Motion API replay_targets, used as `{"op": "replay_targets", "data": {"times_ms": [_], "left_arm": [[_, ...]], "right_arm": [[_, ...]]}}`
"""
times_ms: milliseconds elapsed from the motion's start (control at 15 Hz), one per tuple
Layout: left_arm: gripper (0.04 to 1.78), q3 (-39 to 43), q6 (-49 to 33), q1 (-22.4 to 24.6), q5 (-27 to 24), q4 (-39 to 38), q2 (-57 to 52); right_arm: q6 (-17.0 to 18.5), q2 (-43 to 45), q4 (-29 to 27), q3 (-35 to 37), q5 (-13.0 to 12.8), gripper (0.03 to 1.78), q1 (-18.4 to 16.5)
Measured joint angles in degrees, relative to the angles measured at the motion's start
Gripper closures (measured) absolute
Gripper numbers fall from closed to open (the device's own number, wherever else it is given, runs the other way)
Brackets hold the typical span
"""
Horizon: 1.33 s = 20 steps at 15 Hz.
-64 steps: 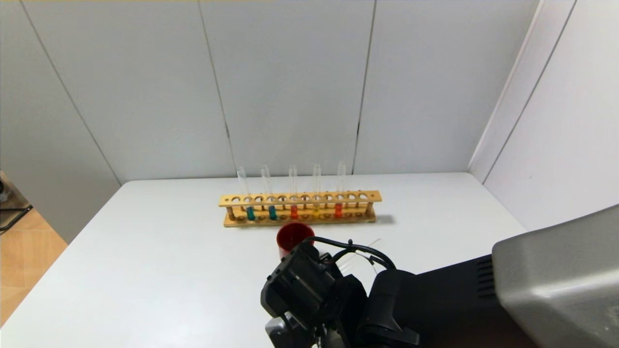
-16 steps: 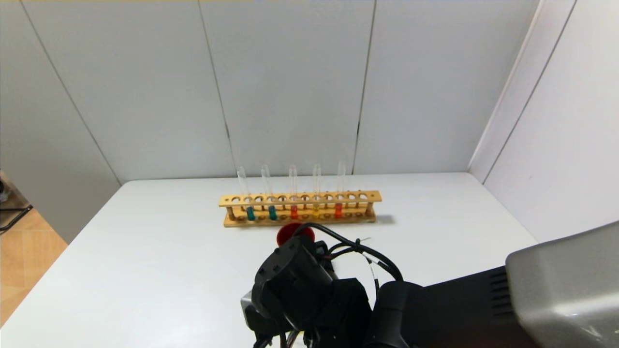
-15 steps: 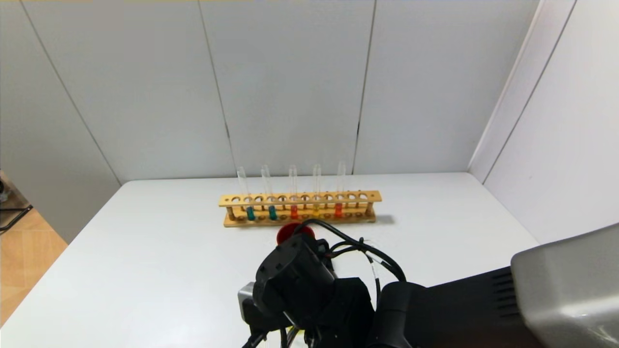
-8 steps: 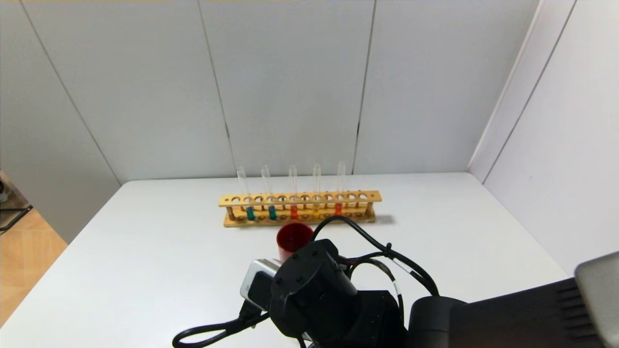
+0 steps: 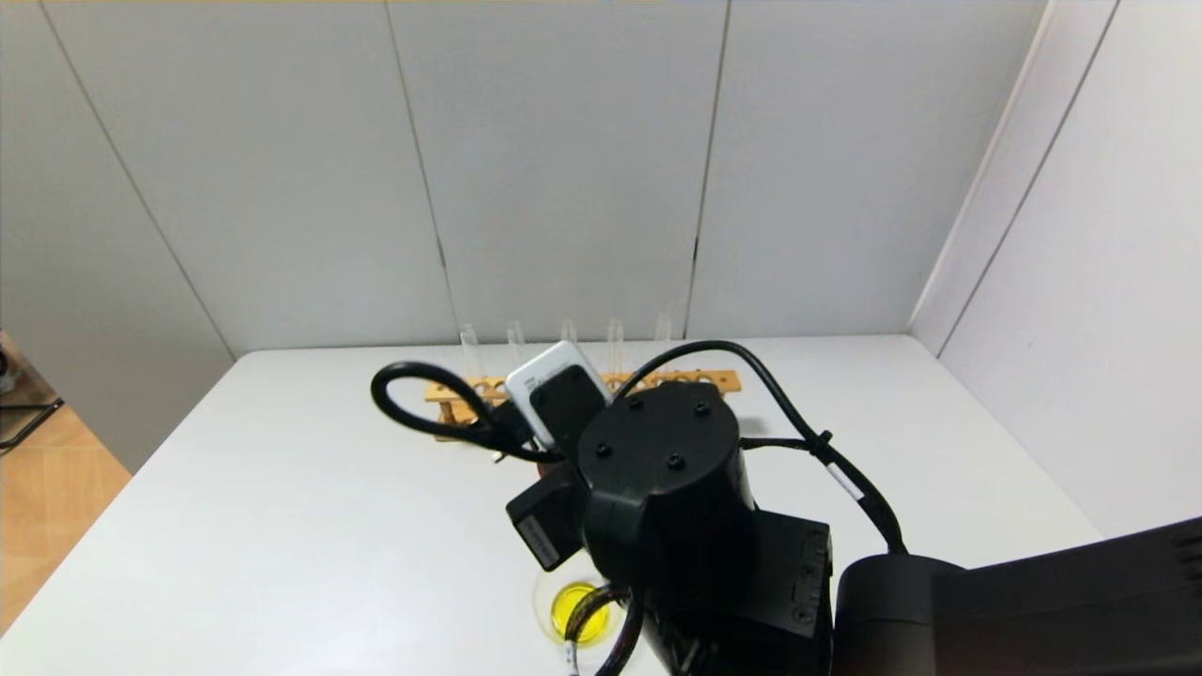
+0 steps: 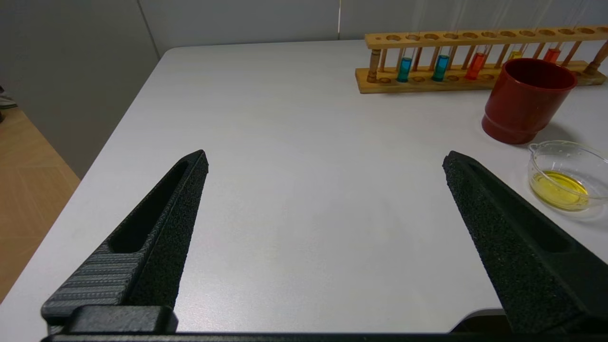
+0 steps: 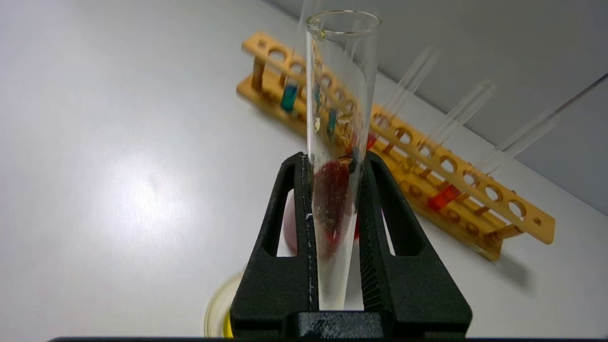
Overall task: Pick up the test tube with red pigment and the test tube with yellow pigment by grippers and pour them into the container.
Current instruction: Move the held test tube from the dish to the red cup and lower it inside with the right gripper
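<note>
The robot's right gripper should release the clear test tube inside the dark red cup (image 5: 571, 471) (image 7: 326, 219), so that it leans on the cup's rim.
My right gripper (image 7: 332, 159) is shut on a clear test tube (image 7: 339, 95) that holds no liquid column, only droplets; its open mouth points away from the wrist. In the head view the right arm (image 5: 657, 460) hides those fingers and stands raised over the table between the rack and the container (image 5: 577, 610). The container is a low glass beaker with yellow liquid in it (image 6: 567, 178). A red-pigment tube (image 6: 476, 65), a yellow-pigment tube (image 6: 515, 54) and a second red one (image 6: 551, 54) stand in the rack. My left gripper (image 6: 325, 156) is open and empty over bare table at the front left.
The wooden rack (image 6: 475, 38) stands at the back and also holds two teal tubes (image 6: 404, 69). A dark red cup (image 6: 527, 107) sits between the rack and the container. The white table (image 6: 285, 142) stretches to the left.
The right arm has lifted and swung up toward the rack, turning its wrist. The container with yellow liquid, hidden under it before, now shows. The rack is now partly covered.
</note>
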State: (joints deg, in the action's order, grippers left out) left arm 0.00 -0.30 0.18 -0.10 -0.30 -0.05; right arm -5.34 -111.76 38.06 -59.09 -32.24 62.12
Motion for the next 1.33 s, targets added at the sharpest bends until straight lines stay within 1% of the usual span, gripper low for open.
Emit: {"op": "replay_targets", "data": {"times_ms": [133,267,533,733,933,1133,1333], "left_arm": [[0.07,0.0,0.0,0.0,0.0,0.0,0.0],[0.07,0.0,0.0,-0.02,0.0,0.0,0.0],[0.07,0.0,-0.02,0.0,0.0,-0.02,0.0],[0.07,0.0,0.0,0.0,0.02,-0.02,0.0],[0.07,0.0,0.0,-0.02,0.0,0.0,0.0],[0.07,0.0,0.0,0.0,0.02,0.0,0.0],[0.07,0.0,-0.02,0.02,0.0,-0.02,0.0]], "right_arm": [[2.86,-0.22,2.21,-0.91,0.0,1.48,-1.82],[4.94,-0.52,2.38,-1.02,0.02,1.48,-3.78],[9.08,-1.44,2.45,-2.73,0.33,1.48,-4.94],[9.41,-3.82,2.45,-5.85,0.91,1.48,-5.38],[9.45,-7.45,3.23,-8.47,1.46,1.48,-6.53],[9.19,-11.19,7.74,-9.74,4.44,1.48,-9.09],[9.11,-13.68,8.41,-10.03,7.0,1.48,-11.02]]}}
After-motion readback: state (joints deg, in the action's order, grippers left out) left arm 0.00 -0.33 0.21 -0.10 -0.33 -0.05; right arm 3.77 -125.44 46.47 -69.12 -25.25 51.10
